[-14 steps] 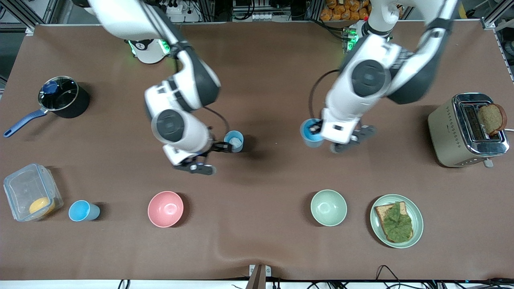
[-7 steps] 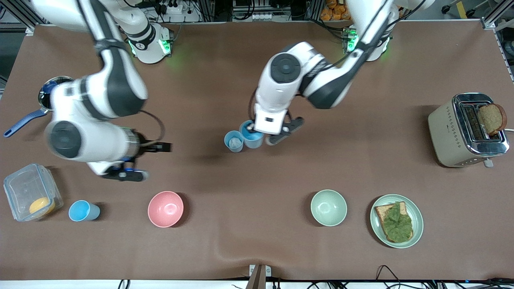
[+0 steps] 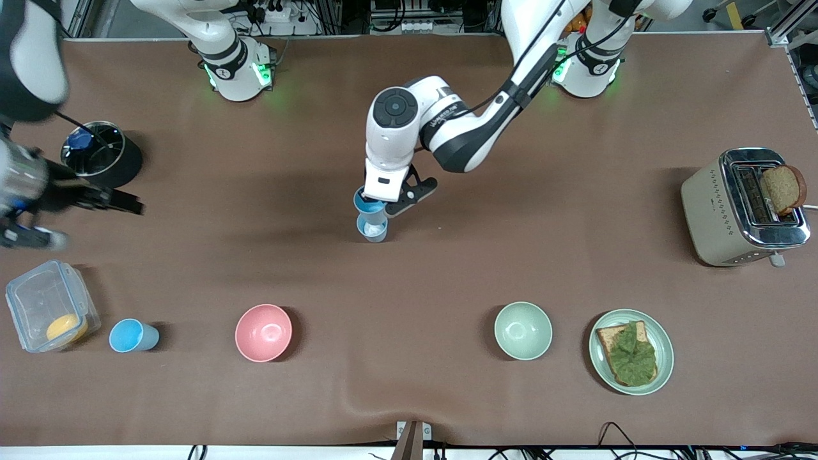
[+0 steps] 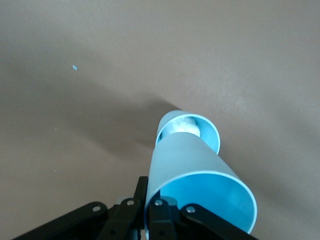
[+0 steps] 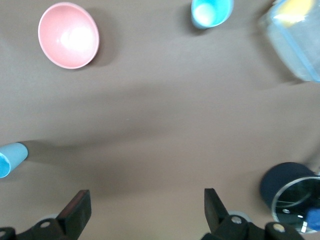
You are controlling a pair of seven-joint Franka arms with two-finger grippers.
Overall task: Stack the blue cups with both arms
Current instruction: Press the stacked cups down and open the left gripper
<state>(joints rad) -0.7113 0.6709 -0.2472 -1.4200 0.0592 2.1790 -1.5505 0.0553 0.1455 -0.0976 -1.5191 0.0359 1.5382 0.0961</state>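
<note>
The blue cup in my left gripper should be let go inside the second blue cup standing at the table's middle (image 3: pixel 372 222) (image 4: pixel 188 132).
My left gripper (image 3: pixel 377 203) is shut on the rim of a blue cup (image 3: pixel 365 202), with one finger inside and one outside; the wrist view shows that cup (image 4: pixel 200 182) in the gripper (image 4: pixel 150 207). It holds the cup right over a second blue cup (image 3: pixel 372 229) standing at the table's middle. That second cup (image 4: pixel 189 126) has something white in it, and the held cup's bottom is at its mouth. A third blue cup (image 3: pixel 131 336) stands beside the clear box. My right gripper (image 3: pixel 131 206) is open and empty over the table next to the pot; its wrist view (image 5: pixel 145 207) shows bare table between the fingers.
A black pot (image 3: pixel 101 154) and a clear box (image 3: pixel 48 305) are at the right arm's end. A pink bowl (image 3: pixel 263 332), a green bowl (image 3: pixel 523 330) and a plate with toast (image 3: pixel 631 351) lie nearer the camera. A toaster (image 3: pixel 744 206) stands at the left arm's end.
The left gripper carried its blue cup from beside the standing cup to right over it. The right arm swung away from the middle toward its end of the table, next to the pot.
</note>
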